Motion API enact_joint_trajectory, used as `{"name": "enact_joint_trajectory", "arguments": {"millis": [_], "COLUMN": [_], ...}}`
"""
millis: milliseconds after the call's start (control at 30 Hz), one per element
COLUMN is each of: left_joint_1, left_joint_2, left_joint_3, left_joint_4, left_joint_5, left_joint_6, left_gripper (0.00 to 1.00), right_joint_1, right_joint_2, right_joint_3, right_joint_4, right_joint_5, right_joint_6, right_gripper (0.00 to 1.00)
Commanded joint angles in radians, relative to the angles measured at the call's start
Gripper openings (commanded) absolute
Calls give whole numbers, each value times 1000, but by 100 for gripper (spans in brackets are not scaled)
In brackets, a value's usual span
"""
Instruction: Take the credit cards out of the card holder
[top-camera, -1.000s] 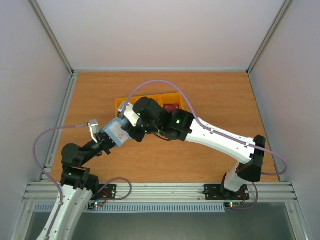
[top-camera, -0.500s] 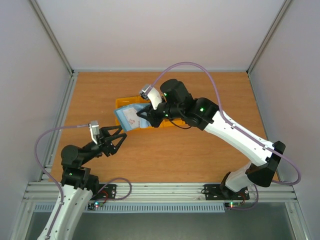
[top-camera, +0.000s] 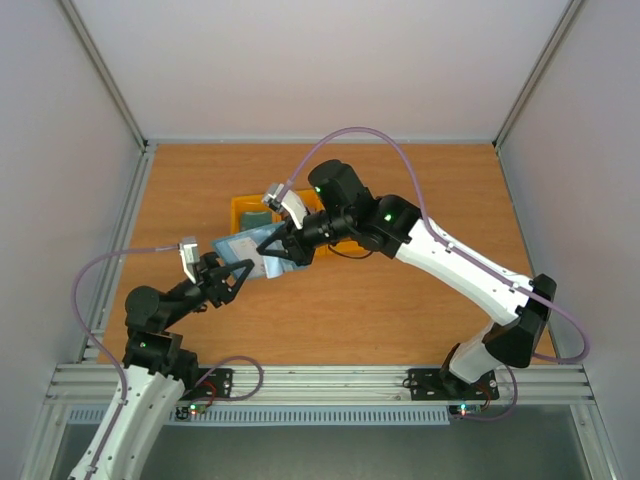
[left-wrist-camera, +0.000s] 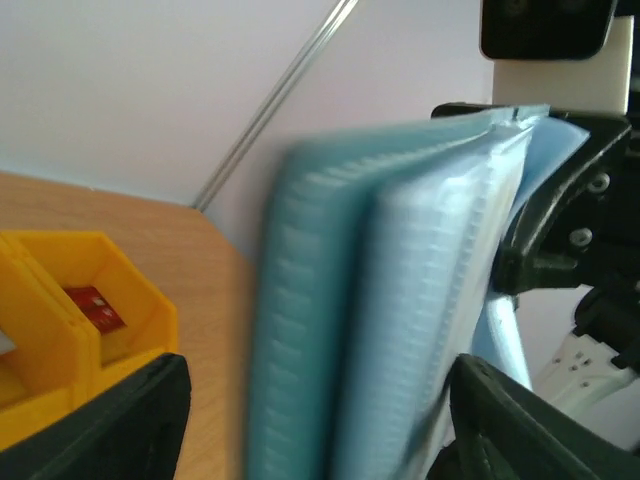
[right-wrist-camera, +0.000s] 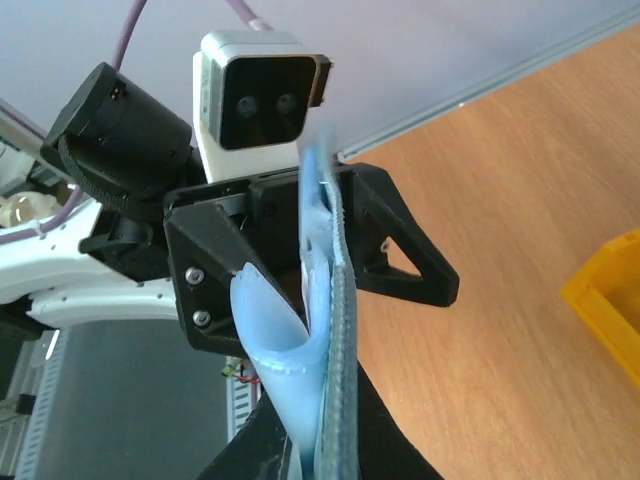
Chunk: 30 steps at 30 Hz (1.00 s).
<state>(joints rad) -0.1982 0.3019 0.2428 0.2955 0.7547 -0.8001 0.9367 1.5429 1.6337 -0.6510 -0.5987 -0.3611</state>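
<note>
The card holder's edge is in my right gripper, so next my left gripper closes on the card holder's loose end before my right gripper lets go and takes the white card (top-camera: 247, 250).
The card holder (top-camera: 243, 249) is a dusty-blue wallet held in the air, with my right gripper (top-camera: 279, 248) shut on one edge of it. Its free end hangs between the spread jaws of my left gripper (top-camera: 240, 271), which stands open, and a gap shows only on the left side in the left wrist view. There the card holder (left-wrist-camera: 400, 300) fills the middle, one flap curling outward. In the right wrist view the card holder (right-wrist-camera: 326, 330) is seen edge-on. A red credit card (left-wrist-camera: 96, 308) lies in a yellow bin (left-wrist-camera: 45, 330). A teal-green card (top-camera: 257, 220) lies in another compartment.
The yellow bins (top-camera: 241, 208) sit mid-table, partly under my right arm. The wooden table (top-camera: 420, 190) is walled by white panels and a metal frame. The left wrist camera (right-wrist-camera: 262, 95) faces the right wrist closely.
My left gripper let go of the card holder and opened. The right arm carried it toward the bins, then back between the left gripper's open jaws.
</note>
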Motion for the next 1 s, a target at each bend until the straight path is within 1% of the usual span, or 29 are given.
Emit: {"name": "enact_joint_trajectory", "arguments": {"millis": [0,67,100,133,167,233,267,300,333,400,467,500,533,600,667,700,733,767,800,867,900,967], "left_joint_1": [-4,-5,-6,-7,-7,-9,-8,-8,-8,-9,-9,-9,-9,-9,-9,-9,-9,-9,-9,-9,-9,-9], "left_joint_2": [2,-7,-13,-18,-23,-31,-34,-35,-36,-38,-37,-35,-29,-12,-2,1,4,8,13,16,15,8], "left_joint_3": [9,5,3,1,2,5,8,13,17,24,39,53,73,108,126,125,117,108,98,80,72,56], "left_joint_4": [45,90,113,134,142,139,129,102,42,-54,-166,-238,-308,-437,-498,-499,-481,-448,-401,-329,-292,-219], "left_joint_5": [1,48,86,112,125,133,129,112,82,-12,-129,-197,-269,-406,-509,-522,-492,-443,-392,-306,-271,-215], "left_joint_6": [2,-18,-27,-38,-38,-34,-31,-20,6,60,144,180,229,323,370,381,382,376,358,321,296,265], "left_gripper": [57,34,24,11,2,0,0,0,0,0,0,0,0,0,0,0,0,0,0,0,0,0], "right_joint_1": [4,2,0,-5,-10,-30,-47,-84,-123,-236,-367,-408,-419,-378,-273,-205,-134,-66,-28,27,45,53], "right_joint_2": [6,6,9,13,21,33,24,8,-22,-102,-170,-194,-209,-233,-261,-261,-246,-221,-188,-107,-65,6], "right_joint_3": [42,33,25,16,12,3,-12,-34,-74,-179,-262,-268,-245,-202,-201,-205,-199,-182,-159,-106,-71,-14], "right_joint_4": [-13,-13,5,28,44,64,77,96,124,207,237,186,108,6,23,63,95,117,139,177,168,148], "right_joint_5": [-148,-145,-159,-184,-212,-244,-229,-194,-139,-8,77,127,217,358,415,388,319,214,88,-99,-147,-167], "right_joint_6": [-51,-71,-72,-68,-62,-56,-40,-19,16,130,245,261,234,153,86,49,8,-31,-41,-37,-37,-25], "right_gripper": [1,1,2,3,4,9,13,24,33,41,42,41,39,39,38,38,38,38,37,36,35,32]}}
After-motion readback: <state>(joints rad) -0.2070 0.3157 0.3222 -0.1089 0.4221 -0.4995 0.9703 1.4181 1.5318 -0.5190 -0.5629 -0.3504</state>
